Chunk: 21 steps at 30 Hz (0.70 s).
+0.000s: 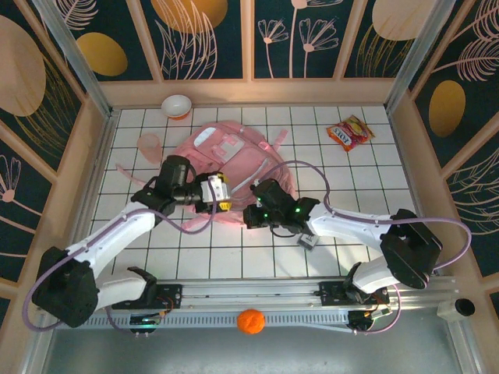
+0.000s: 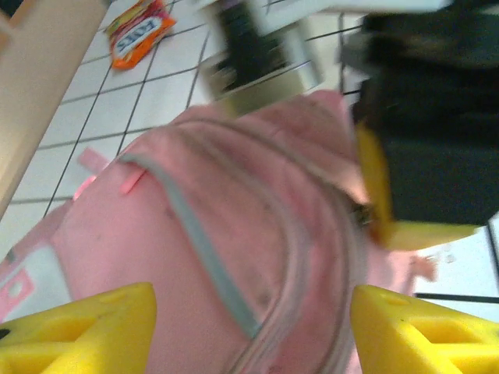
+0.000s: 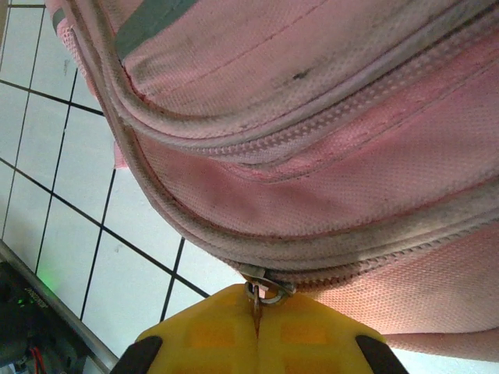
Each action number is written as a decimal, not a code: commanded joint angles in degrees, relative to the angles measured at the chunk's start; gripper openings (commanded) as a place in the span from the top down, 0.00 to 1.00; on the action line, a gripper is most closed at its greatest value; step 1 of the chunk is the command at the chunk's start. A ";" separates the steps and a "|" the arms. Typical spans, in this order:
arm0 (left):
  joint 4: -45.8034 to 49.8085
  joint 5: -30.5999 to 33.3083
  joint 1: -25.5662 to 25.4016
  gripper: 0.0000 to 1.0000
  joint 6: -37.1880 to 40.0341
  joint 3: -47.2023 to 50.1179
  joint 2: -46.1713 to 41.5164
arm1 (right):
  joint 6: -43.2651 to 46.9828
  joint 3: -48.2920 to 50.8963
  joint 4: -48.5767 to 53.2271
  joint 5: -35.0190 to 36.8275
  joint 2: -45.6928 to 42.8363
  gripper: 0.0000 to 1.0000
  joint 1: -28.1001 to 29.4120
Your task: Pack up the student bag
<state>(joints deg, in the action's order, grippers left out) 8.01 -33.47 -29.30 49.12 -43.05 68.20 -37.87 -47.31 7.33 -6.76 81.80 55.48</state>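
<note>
I should pinch the zipper trim [image 2: 353, 276] with my left gripper to steady the student bag, because it lies crooked and loose behind the zipper pull in my right gripper.
The student bag [image 1: 234, 152], a large soft pink backpack with pale zipper trim, lies flat in the middle of the tiled table. My right gripper [image 3: 257, 312] is at the bag's near edge, its yellow fingers shut on the metal zipper pull [image 3: 263, 290]. From above, the right gripper [image 1: 249, 213] sits at the bag's front rim. My left gripper [image 2: 253, 331] hovers just over the bag's pink fabric [image 2: 234, 234], its yellow fingers [image 2: 86, 327] spread wide with nothing pinched between them. The left gripper [image 1: 225, 195] is close beside the right one.
An orange snack packet [image 1: 349, 132] lies at the back right. A white bowl [image 1: 177, 104] and a translucent pink cup [image 1: 148, 143] stand at the back left. A small grey object [image 1: 306, 240] lies by the right arm. An orange ball [image 1: 250, 321] rests on the front rail.
</note>
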 commanded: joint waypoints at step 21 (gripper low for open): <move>0.27 6.43 -4.32 1.00 1.29 1.45 10.11 | 7.50 -0.42 6.73 -3.71 -5.92 1.00 -7.49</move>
<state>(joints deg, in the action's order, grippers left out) 5.50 -30.35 -34.20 49.69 -43.22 79.66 -34.65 -47.29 10.00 -10.37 79.46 50.70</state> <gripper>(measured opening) 0.053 0.045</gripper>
